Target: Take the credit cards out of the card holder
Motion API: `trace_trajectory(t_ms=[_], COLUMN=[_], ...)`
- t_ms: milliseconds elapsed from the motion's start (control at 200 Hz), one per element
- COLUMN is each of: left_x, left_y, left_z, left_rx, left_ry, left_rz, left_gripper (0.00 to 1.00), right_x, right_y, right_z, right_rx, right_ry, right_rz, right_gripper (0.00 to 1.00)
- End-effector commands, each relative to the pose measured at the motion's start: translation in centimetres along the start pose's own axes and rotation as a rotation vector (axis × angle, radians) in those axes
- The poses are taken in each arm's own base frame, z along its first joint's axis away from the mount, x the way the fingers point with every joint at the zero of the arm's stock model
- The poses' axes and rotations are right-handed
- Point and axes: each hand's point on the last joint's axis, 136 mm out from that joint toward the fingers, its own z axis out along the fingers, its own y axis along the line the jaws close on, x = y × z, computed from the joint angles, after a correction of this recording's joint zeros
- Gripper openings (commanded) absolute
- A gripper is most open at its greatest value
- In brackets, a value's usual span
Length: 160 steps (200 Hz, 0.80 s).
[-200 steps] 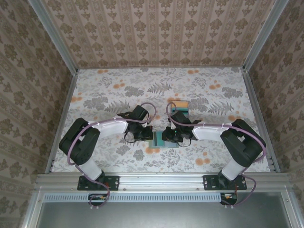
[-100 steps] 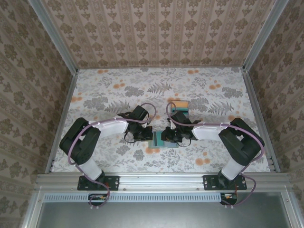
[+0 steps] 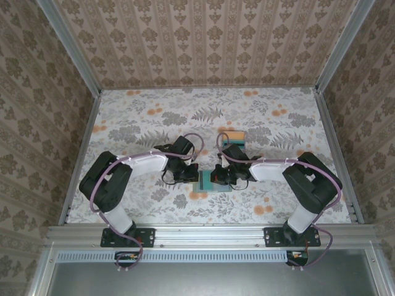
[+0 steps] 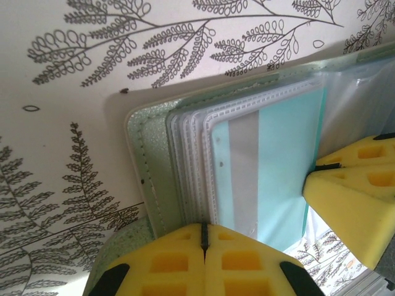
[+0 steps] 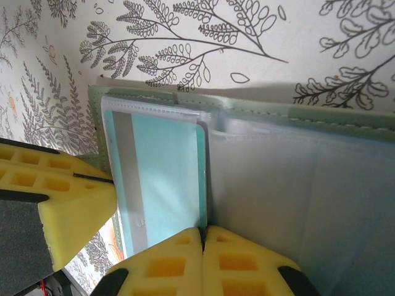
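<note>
My left gripper is at the outer rim of the top sleeve. It should open and grip farther in on the sleeve [image 4: 239, 216] before my right gripper pulls the card.
The card holder [image 3: 207, 182] lies open on the table between both arms, its sage-green cover [image 4: 145, 161] edged with clear sleeves. A teal credit card [image 4: 287, 161] with a grey stripe sits in the top sleeve. My left gripper [image 4: 203, 229] is shut on the sleeve edges at the holder's left side, and it also appears from above [image 3: 196, 179]. My right gripper [image 5: 202, 232] is shut on the long edge of the teal card [image 5: 162, 172], next to the holder's grey-blue pocket [image 5: 296, 185]. In the top view the right gripper [image 3: 217, 179] stands against the holder's right side.
A small stack of cards [image 3: 235, 137], orange and teal, lies on the floral table just behind the right wrist. The two grippers' fingers stand close together over the holder. Papered walls with metal rails enclose the table on three sides.
The right gripper's jaws have closed onto the teal card's edge. Both arms stay at the holder, barely shifting.
</note>
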Motion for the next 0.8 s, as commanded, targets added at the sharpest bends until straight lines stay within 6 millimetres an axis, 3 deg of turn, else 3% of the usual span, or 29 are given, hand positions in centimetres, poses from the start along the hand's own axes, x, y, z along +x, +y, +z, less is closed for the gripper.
trace_trajectory(t_ms=[0, 270, 460, 595, 795], left_x=[1.4, 1.3, 1.1, 0.5, -0.4], left_y=[2.1, 2.4, 2.0, 1.1, -0.5], left_z=[1.3, 1.2, 1.1, 0.3, -1.3], left_rx=[-0.076, -0.079, -0.066, -0.053, -0.025], left_ry=[0.063, 0.061, 0.059, 0.036, -0.009], left_rz=[-0.017, -0.028, -0.019, 0.001, 0.037], left_gripper=[0.00, 0.00, 0.00, 0.00, 0.01], right_x=[0.7, 0.8, 0.6, 0.2, 0.0], right_y=[-1.5, -3.1, -2.9, -2.2, -1.6], right_z=[-0.4, -1.5, -1.6, -1.3, -1.5], right_rx=[0.037, 0.062, 0.057, 0.030, 0.009], right_ry=[0.003, -0.020, -0.021, -0.019, -0.027], right_rz=[0.025, 0.051, 0.045, 0.041, 0.031], right_gripper=[0.00, 0.00, 0.00, 0.25, 0.27])
